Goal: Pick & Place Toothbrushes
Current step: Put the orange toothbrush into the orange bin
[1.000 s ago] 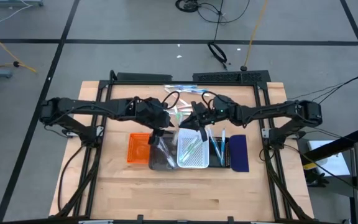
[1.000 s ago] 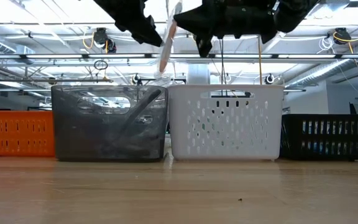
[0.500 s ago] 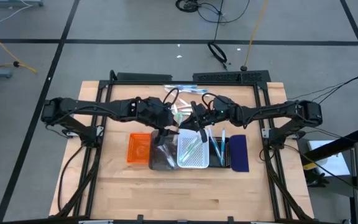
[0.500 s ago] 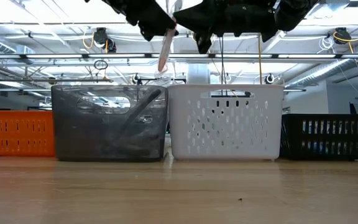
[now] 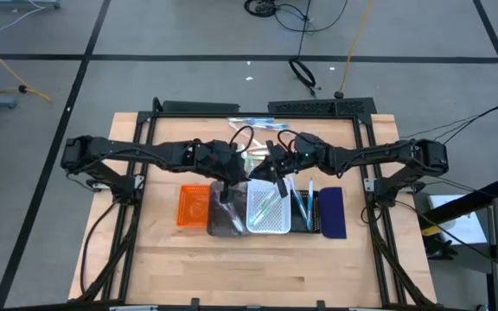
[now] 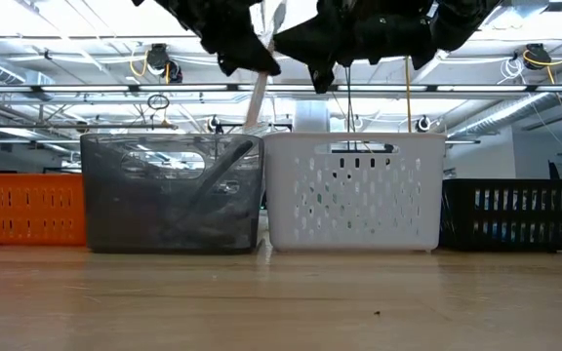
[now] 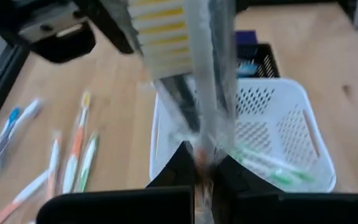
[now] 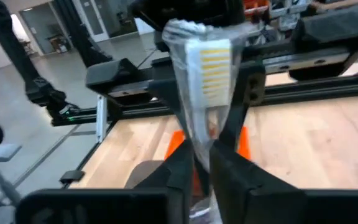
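Observation:
My left gripper needs to release the wrapped toothbrush inside the orange tray [image 5: 194,206] beside the grey tray.
A toothbrush in a clear wrapper [image 6: 257,102], with yellow bristles [image 8: 211,65], stands nearly upright in the air above the seam between the grey tray [image 5: 223,220] and the white tray [image 5: 271,228]. My left gripper [image 5: 230,177] and my right gripper [image 5: 267,173] face each other, both shut on it. Its lower end [image 6: 252,123] hangs free above the grey tray's rim. More toothbrushes lie in the white tray [image 7: 260,165] and the black tray [image 5: 303,203]. Loose ones lie on the table's far part [image 5: 249,125]. My left gripper pinches the wrapped toothbrush's handle [image 7: 202,158] between its two fingers, slanting down from the table's left. The fingers lie across the handle. The toothbrush is lifted clear, head up [image 7: 160,28]. My right gripper pinches the same toothbrush by the wrapper below the head [image 8: 204,146] between its two fingers, coming from the table's right, across the handle. The head stands above the fingers. The toothbrush is clear of the trays.
Five trays stand in a row at mid table: orange [image 5: 193,207], grey, white, black [image 5: 316,218], navy [image 5: 333,213]. Loose toothbrushes lie on the wood behind the trays [image 7: 73,155]. A dark metal frame [image 5: 258,107] borders the table. Bare wood lies in front of the trays.
My left gripper has gone a little toward the table's right, closer to my right gripper, which has kept still. The wrapped toothbrush has stayed hanging nearly upright over the grey and white trays.

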